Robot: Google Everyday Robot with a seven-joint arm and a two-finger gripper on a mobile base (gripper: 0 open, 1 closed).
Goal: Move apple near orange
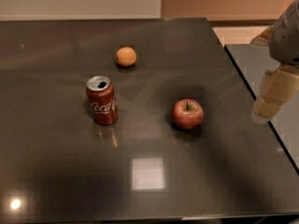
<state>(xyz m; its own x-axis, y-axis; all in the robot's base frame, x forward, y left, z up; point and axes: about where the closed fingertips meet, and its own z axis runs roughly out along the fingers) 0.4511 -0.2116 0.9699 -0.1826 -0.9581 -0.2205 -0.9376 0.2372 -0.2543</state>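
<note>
The red apple is beside the red cola can. Next, my gripper needs to go to the side of the red apple [198, 115] that faces away from the red cola can and close there.
The red apple [188, 114] with a short dark stem rests on the dark table [56, 162], right of the middle. The small orange [126, 56] lies farther back and to the left, well apart from the apple. My gripper [273, 97] hangs at the right edge of the view, above the table's right edge, to the right of the apple and not touching it. It holds nothing that I can see.
A red cola can [102, 100] stands upright left of the apple, in front of the orange. A second dark surface [261, 62] lies to the right, beyond a narrow gap. A bright light reflection [147, 173] sits on the table near the front.
</note>
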